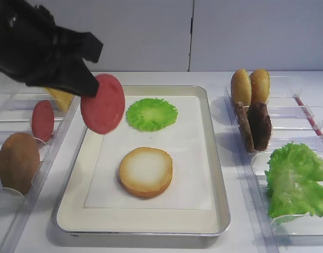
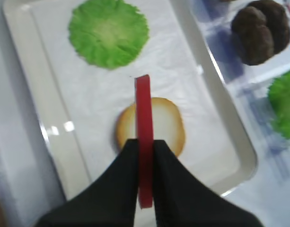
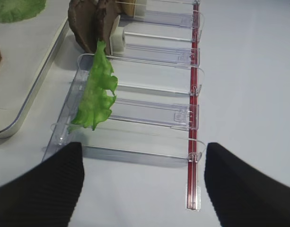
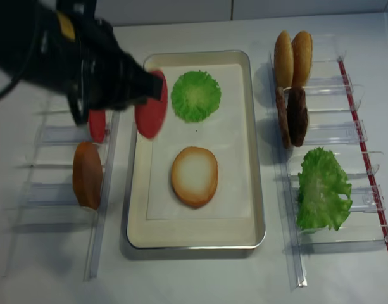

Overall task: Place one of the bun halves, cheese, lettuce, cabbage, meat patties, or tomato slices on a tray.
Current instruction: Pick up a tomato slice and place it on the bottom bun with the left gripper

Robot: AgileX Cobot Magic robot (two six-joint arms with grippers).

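Note:
My left gripper will release the red tomato slice on the cut side of the bun half on the tray (image 4: pixel 191 168) (image 2: pixel 150 122).
My left gripper (image 2: pixel 145 144) is shut on a red tomato slice (image 2: pixel 144 109), held on edge above the silver tray (image 1: pixel 77 211), over its left side. In the high view the slice (image 1: pixel 102 104) hangs under the black gripper (image 1: pixel 90 87). On the tray's paper lie a bun half (image 1: pixel 145 172), cut face up, and a flat round green lettuce piece (image 1: pixel 151 114). My right gripper (image 3: pixel 142 189) is open over bare table, just short of the near end of the right rack, with nothing between its fingers.
The clear left rack (image 1: pixel 8 195) holds a second tomato slice (image 1: pixel 42 120), a bun half (image 1: pixel 17 162) and yellow cheese (image 1: pixel 60 97). The right rack (image 1: pixel 309 113) holds two bun halves (image 1: pixel 250 86), meat patties (image 1: pixel 254 126) and a lettuce leaf (image 1: pixel 297 182).

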